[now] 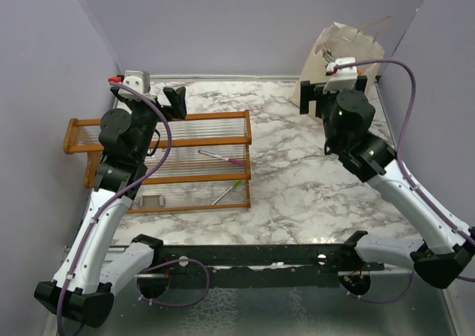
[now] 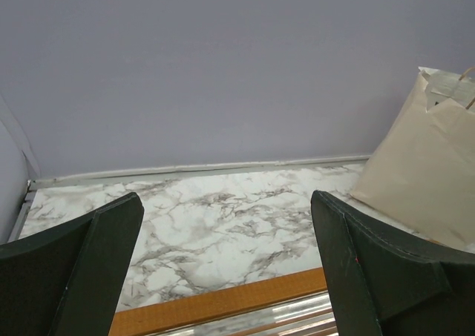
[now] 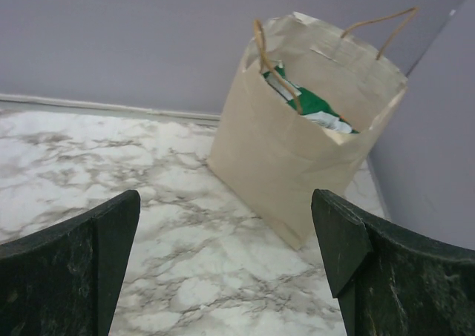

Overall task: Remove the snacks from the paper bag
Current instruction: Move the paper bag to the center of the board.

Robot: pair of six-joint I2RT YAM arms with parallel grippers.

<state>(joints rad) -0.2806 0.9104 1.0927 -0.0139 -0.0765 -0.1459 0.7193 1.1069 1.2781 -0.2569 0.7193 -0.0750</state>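
Observation:
I will close my right gripper on the paper bag's twine handle [image 1: 325, 52] [image 3: 272, 66] nearest the rack, beside the green-white packet, because the bag should come closer first.
The cream paper bag [image 1: 349, 48] stands upright in the back right corner, its mouth open and its twine handles up. In the right wrist view the paper bag [image 3: 297, 147] holds a green-white packet [image 3: 306, 102] that shows at its mouth; the other snacks are hidden. My right gripper [image 1: 320, 97] is open and empty [image 3: 226, 213], just in front and left of the bag, above the table. My left gripper [image 1: 148, 95] is open and empty [image 2: 226, 213] over the rack's back edge, with the bag [image 2: 415, 173] far to its right.
An orange wooden rack [image 1: 167, 162] lies on the left of the marble table [image 1: 297, 173], with a pink pen [image 1: 221, 156] and a green pen [image 1: 226, 191] on it. Lilac walls close the back and both sides. The rack's edge [image 2: 223, 302] is under the left fingers.

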